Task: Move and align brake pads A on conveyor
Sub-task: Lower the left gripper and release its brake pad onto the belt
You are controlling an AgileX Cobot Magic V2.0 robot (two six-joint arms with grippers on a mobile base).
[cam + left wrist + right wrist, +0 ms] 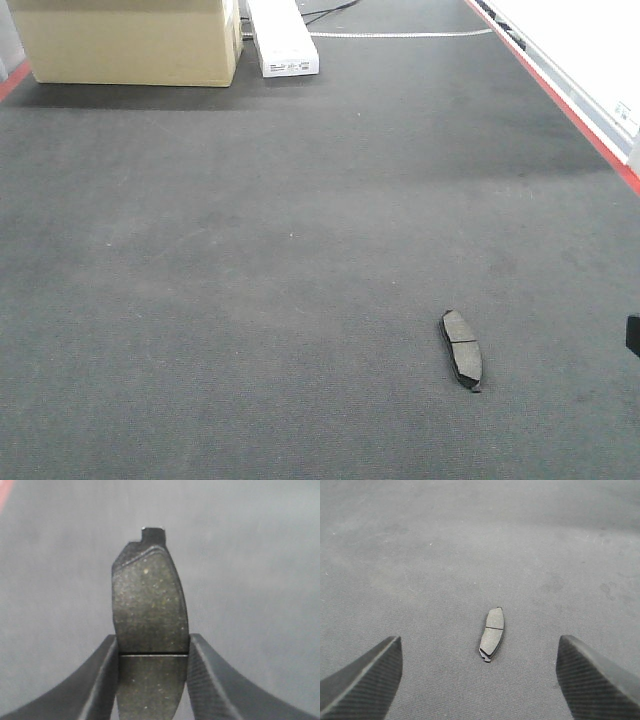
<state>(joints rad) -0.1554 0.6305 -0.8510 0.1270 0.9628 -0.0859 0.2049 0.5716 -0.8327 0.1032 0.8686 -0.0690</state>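
Observation:
My left gripper needs to release its brake pad on the cardboard box's side of the conveyor (40, 362), level with the other brake pad.
One dark grey brake pad (461, 350) lies flat on the conveyor (250, 250) at the lower right of the front view, its long axis running near to far. The right wrist view shows that same brake pad (492, 633) well ahead of my right gripper (479, 675), which hangs above the belt, open and holding nothing. In the left wrist view my left gripper (152, 680) is shut on a second brake pad (149, 610), gripped across its width at the thin groove, its notched end pointing away. The left gripper does not show in the front view.
A cardboard box (125, 40) and a white box (282, 38) stand at the conveyor's far left end. A red edge stripe (570, 110) runs along the right side, with a white surface (580, 40) beyond it. A dark part (633, 335) shows at the right edge.

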